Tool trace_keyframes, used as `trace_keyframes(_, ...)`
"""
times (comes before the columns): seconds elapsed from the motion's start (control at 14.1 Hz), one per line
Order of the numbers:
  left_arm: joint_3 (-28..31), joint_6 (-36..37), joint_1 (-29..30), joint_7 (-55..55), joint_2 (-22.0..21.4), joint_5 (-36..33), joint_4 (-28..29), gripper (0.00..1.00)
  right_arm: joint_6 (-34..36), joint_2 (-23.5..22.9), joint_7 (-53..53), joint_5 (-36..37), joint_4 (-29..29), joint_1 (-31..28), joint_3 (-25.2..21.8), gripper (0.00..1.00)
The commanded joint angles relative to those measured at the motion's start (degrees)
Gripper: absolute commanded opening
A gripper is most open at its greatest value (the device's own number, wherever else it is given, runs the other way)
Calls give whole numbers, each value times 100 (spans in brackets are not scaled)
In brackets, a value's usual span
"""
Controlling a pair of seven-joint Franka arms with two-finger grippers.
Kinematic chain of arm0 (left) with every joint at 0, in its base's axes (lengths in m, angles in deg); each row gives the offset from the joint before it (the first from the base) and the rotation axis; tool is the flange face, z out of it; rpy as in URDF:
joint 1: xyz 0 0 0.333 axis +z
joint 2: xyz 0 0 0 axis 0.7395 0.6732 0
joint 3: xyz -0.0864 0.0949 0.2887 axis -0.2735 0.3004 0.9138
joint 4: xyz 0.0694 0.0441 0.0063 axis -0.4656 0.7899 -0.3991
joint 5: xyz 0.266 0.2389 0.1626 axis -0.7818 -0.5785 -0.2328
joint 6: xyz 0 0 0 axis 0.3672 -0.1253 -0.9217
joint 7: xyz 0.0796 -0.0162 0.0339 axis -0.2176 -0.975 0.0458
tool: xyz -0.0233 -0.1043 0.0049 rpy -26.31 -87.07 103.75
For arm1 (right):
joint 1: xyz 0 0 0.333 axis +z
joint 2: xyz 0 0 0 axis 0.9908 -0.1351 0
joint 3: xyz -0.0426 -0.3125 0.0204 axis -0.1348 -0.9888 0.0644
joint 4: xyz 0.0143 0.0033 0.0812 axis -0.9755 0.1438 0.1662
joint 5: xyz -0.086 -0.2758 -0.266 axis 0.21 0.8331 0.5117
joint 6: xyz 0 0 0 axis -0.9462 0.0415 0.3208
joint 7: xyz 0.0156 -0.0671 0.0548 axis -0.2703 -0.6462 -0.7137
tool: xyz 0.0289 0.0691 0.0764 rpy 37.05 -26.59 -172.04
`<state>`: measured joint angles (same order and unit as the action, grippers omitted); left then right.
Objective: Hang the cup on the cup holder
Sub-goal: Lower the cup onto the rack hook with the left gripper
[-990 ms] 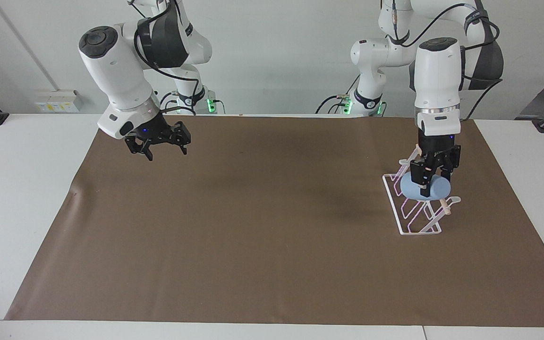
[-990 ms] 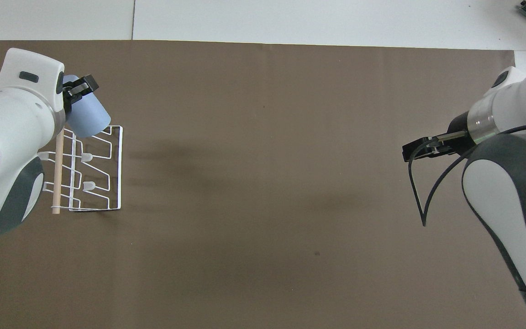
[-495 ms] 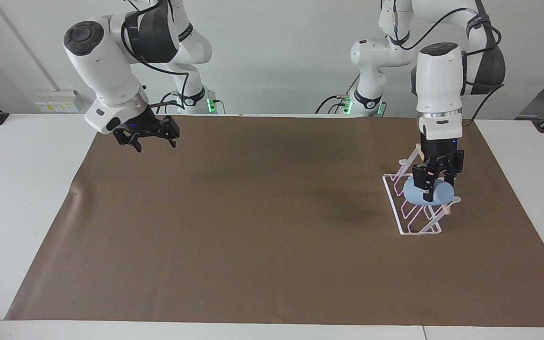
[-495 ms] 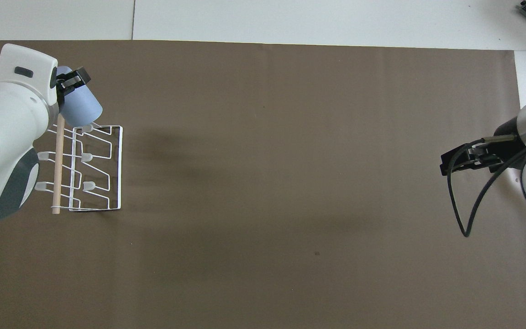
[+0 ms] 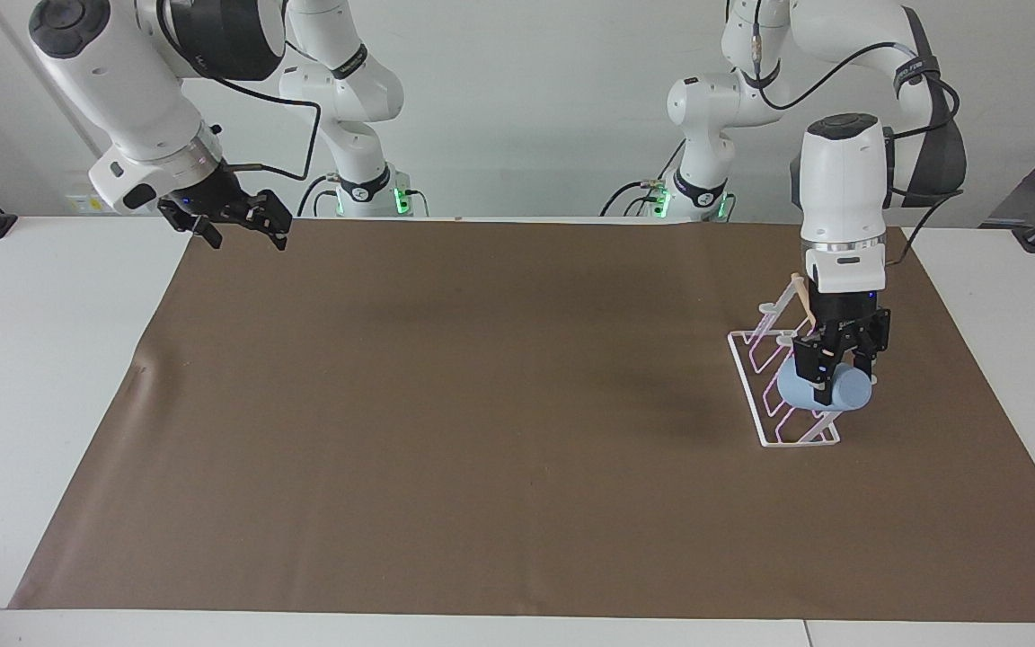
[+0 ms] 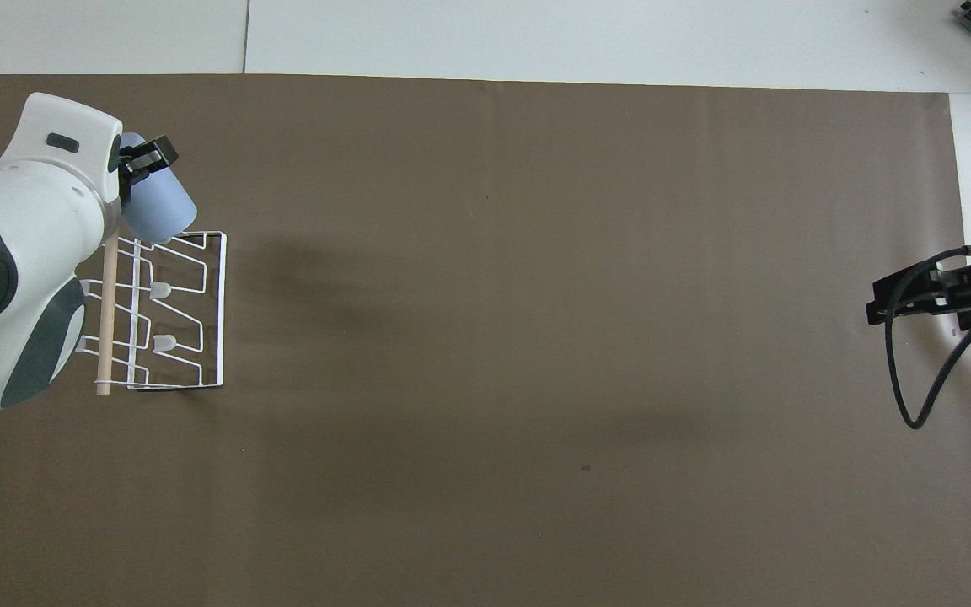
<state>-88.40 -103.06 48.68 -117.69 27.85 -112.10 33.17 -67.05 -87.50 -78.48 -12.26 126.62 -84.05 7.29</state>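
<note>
The light-blue cup, now tilted low over the holder's far end, will be released by my left gripper on the farthest peg of the white cup holder (image 6: 184, 253), past the wooden dowel.
My left gripper (image 5: 841, 382) is shut on the light-blue cup (image 5: 848, 394), which lies tilted on its side. It hangs low over the end of the white wire cup holder (image 5: 800, 444) farthest from the robots. From overhead, the cup (image 6: 161, 206) covers the tip of the farthest prong of the cup holder (image 6: 222, 312), while the left gripper (image 6: 138, 164) pinches the cup's wall near one end. Whether the cup rests on a prong I cannot tell. My right gripper (image 5: 234, 220) hangs open and holds nothing above the middle of the mat's edge at the right arm's end.
A brown mat (image 5: 482, 404) covers most of the white table. The rack's wooden dowel (image 6: 106, 320) runs along its top on the side toward the left arm's end. The right gripper (image 6: 915, 295) sits at the mat's edge with a black cable looping below it.
The left gripper carried the cup lower and toward the rack's end farthest from the robots. The right arm rose and drew back toward its own end of the table.
</note>
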Motion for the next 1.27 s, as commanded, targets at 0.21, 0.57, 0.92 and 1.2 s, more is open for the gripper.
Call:
trace_keyframes(0.21, -3, -164, 41, 29, -229, -120, 429, 0, 1, 75, -73, 97, 145, 138, -262, 100)
trace_keyframes(0.57, -3, -164, 111, 20, -291, -120, 569, 0, -254, 75, -64, 97, 172, 120, -262, 100)
trace_keyframes(0.92, -3, -182, 111, -23, -361, -120, 640, 0, -403, 67, 531, 88, 181, 50, -262, 100)
trace_keyframes(1.2, -3, -348, 120, -41, -641, -111, 946, 0, -421, 67, 639, 79, 181, 50, -262, 100)
